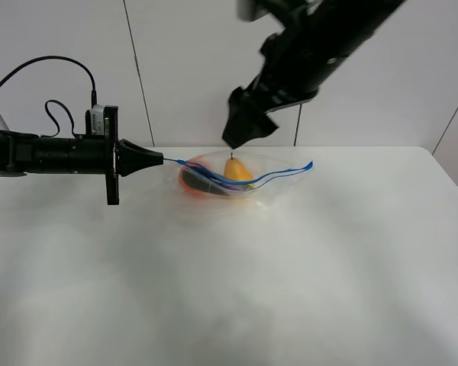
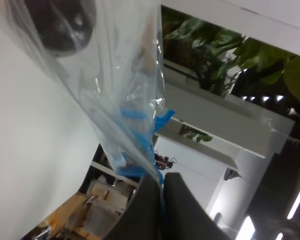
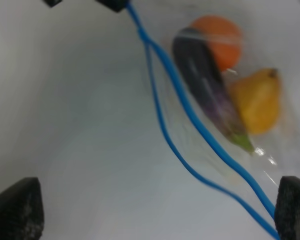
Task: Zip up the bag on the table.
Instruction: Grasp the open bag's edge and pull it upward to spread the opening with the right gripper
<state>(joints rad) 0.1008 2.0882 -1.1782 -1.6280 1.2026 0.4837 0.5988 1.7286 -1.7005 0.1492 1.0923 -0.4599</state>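
The clear bag has the joined end of the zip strips [image 1: 181, 162] [image 3: 142, 33] just beside my left gripper's fingers. Next, my right gripper closes on it there.
The clear bag [image 1: 240, 179] lies at the back middle of the white table [image 1: 290, 274], with an orange, a purple and a yellow piece of produce inside. Its two blue zip strips [image 3: 190, 120] run apart along most of their length and meet at the left end. My left gripper [image 1: 159, 158] reaches in level from the left and is shut on that left end of the zip strip [image 2: 140, 150]; its dark fingers [image 2: 182, 210] pinch the plastic. My right gripper [image 1: 244, 133] hangs above the bag with its fingertips [image 3: 15, 207] wide open and nothing between them.
A black cable [image 1: 53, 84] loops over the left arm. The table's right edge [image 1: 450, 179] runs off at the far right. Behind the table stands a white panelled wall [image 1: 175, 69].
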